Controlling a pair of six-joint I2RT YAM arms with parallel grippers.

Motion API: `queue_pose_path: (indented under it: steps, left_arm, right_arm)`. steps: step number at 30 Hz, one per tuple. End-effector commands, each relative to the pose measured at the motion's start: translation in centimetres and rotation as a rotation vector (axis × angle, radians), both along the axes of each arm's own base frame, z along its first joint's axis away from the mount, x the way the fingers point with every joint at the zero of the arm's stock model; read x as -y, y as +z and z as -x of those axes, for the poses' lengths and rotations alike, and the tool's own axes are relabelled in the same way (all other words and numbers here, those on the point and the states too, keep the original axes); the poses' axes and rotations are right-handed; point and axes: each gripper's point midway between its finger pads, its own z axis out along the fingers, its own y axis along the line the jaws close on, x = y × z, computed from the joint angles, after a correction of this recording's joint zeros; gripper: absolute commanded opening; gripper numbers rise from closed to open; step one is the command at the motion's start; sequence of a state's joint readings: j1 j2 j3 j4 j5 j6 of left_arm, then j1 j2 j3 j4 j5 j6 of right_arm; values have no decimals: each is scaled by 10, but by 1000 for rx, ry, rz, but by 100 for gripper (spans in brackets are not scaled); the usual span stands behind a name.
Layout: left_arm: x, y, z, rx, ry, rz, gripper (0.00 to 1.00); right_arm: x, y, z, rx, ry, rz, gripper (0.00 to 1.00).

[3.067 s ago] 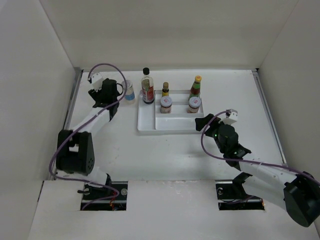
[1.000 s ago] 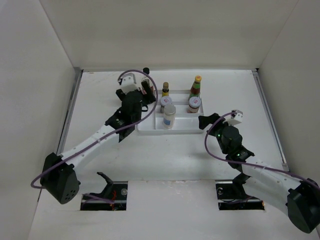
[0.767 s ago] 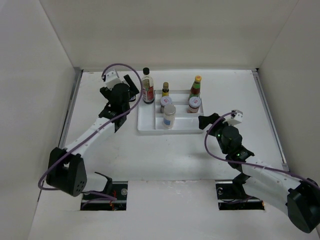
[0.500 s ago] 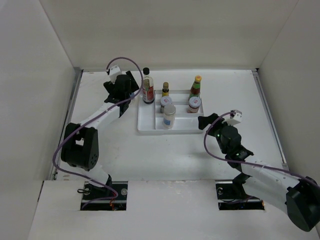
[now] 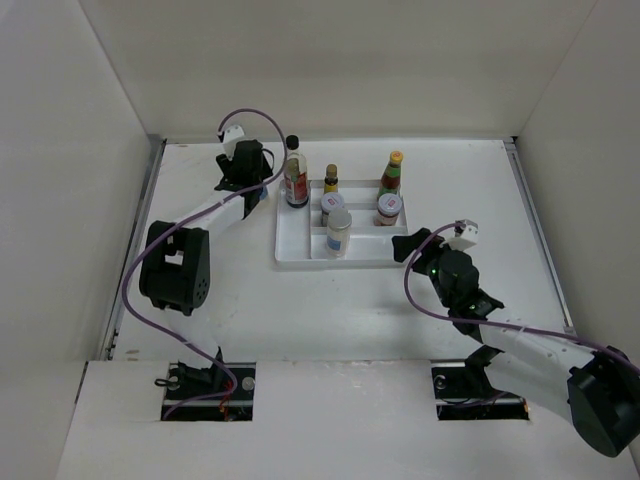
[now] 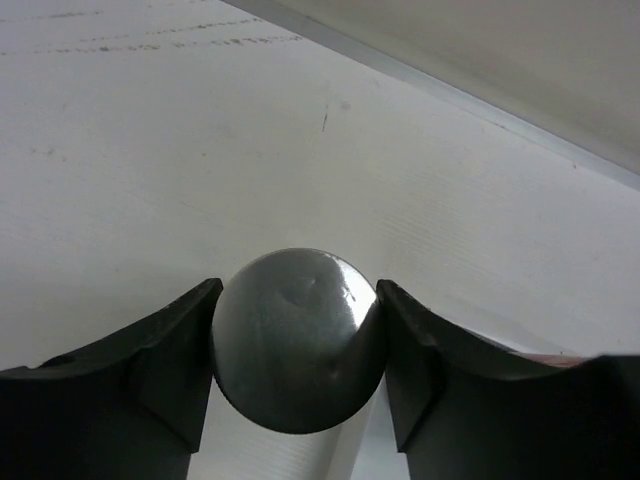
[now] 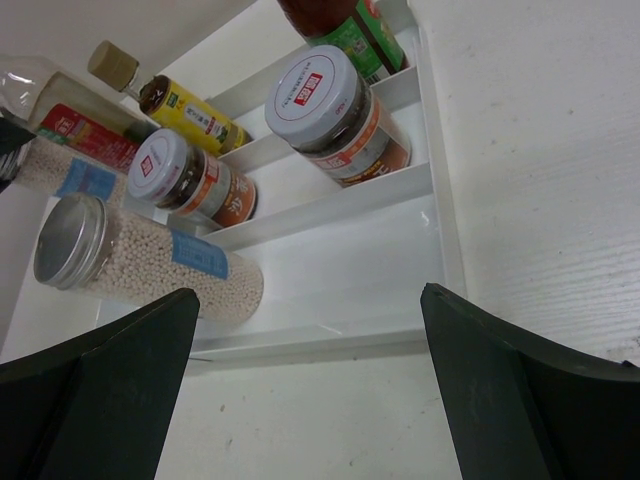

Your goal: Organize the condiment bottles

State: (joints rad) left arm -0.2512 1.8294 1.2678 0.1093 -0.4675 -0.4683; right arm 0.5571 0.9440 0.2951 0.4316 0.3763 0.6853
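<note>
The robot's left gripper will release its shaker in the tray's front corner (image 5: pixel 388 251), next to the jar that is nearest the red sauce bottle.
The white divided tray (image 5: pixel 300 250) holds a small yellow bottle (image 5: pixel 331 180), a red sauce bottle (image 5: pixel 391 172), two red-labelled jars (image 5: pixel 333 206) (image 5: pixel 389 206) and a bead-filled shaker (image 5: pixel 339 232). A tall clear black-capped bottle (image 5: pixel 293 172) stands at its back left corner. My left gripper (image 5: pixel 252 178) is just left of that bottle, and its jaws are shut on the round metal lid of another shaker (image 6: pixel 295 350). My right gripper (image 5: pixel 408 244) is open and empty by the tray's front right corner. In the right wrist view the shaker (image 7: pixel 140 262) and jars (image 7: pixel 335 115) lie ahead of it.
White walls close the table in at the back and on both sides. The left arm stretches along the left side to the back. The second shaker (image 7: pixel 60 168) shows beyond the tray's left edge in the right wrist view.
My left gripper left a shaker standing in the tray, swung back to the far left beside the tall bottle and now grips another shaker's lid. The right arm barely moved.
</note>
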Motion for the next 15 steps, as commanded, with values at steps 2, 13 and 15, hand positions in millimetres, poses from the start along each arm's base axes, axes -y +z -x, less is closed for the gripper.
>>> queue_pose_path:
  steps: [2, 13, 15]
  left_arm:
    - [-7, 36, 2, 94, 19, 0, 37]
    - [17, 184, 122, 460, -52, 84, 31]
    - [43, 204, 143, 507, -134, 116, 31]
  right_arm:
    - [-5, 30, -7, 84, 5, -44, 100]
    - [-5, 38, -4, 111, 8, -53, 100]
    - [-8, 43, -1, 123, 19, -58, 100]
